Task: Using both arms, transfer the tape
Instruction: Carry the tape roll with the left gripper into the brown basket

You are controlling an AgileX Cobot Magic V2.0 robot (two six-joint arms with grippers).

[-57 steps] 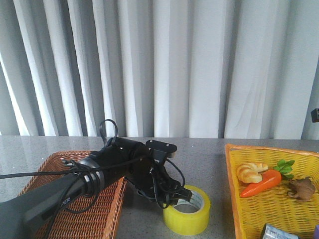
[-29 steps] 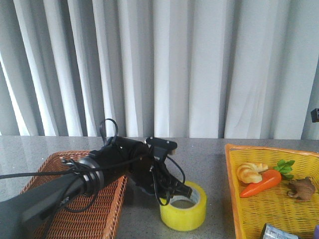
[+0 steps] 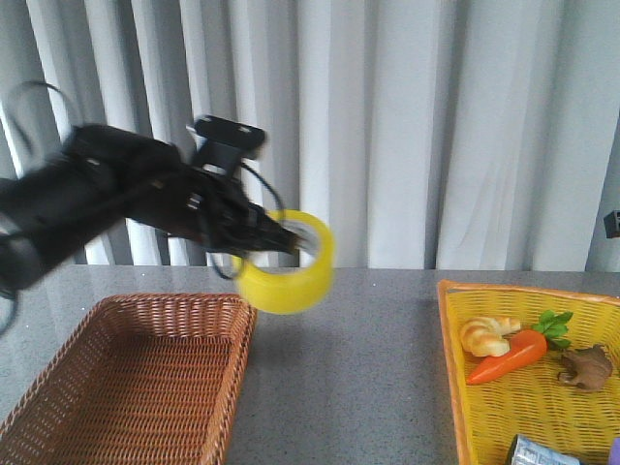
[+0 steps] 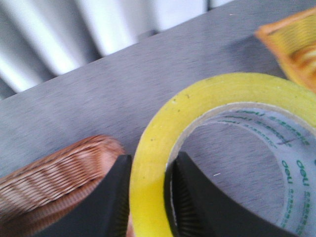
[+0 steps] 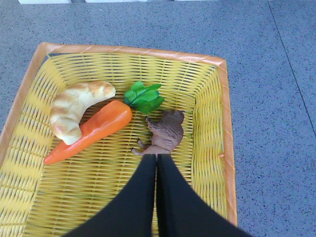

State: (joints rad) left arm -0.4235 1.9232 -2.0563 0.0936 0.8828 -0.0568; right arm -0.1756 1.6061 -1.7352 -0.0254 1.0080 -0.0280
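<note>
The robot's left gripper will let go of the yellow tape roll in the middle of the brown wicker basket [image 3: 149, 393].
The yellow tape roll [image 3: 286, 260] hangs in the air above the table, between the two baskets. My left gripper [image 3: 283, 237] is shut on its wall, one finger inside the core and one outside; the left wrist view shows the tape [image 4: 153, 163] pinched between the black fingers [image 4: 111, 202]. The white printed core [image 4: 291, 158] faces the camera. My left arm [image 3: 116, 203] reaches in from the left, raised and blurred. My right gripper [image 5: 157, 160] is shut and empty, hovering over the yellow basket [image 5: 207, 123]. Only a small dark part of the right gripper shows at the right edge of the front view.
A brown wicker basket [image 3: 145, 378] sits at the front left. The yellow basket [image 3: 455, 368] at the right holds a croissant [image 3: 487, 335], a carrot [image 3: 511, 356], a knobbly brown object [image 3: 584, 367] and a small pack. White curtains hang behind the table.
My left arm has lifted the tape off the table, up and to the left, well above the surface. It was resting on the table half a second ago.
</note>
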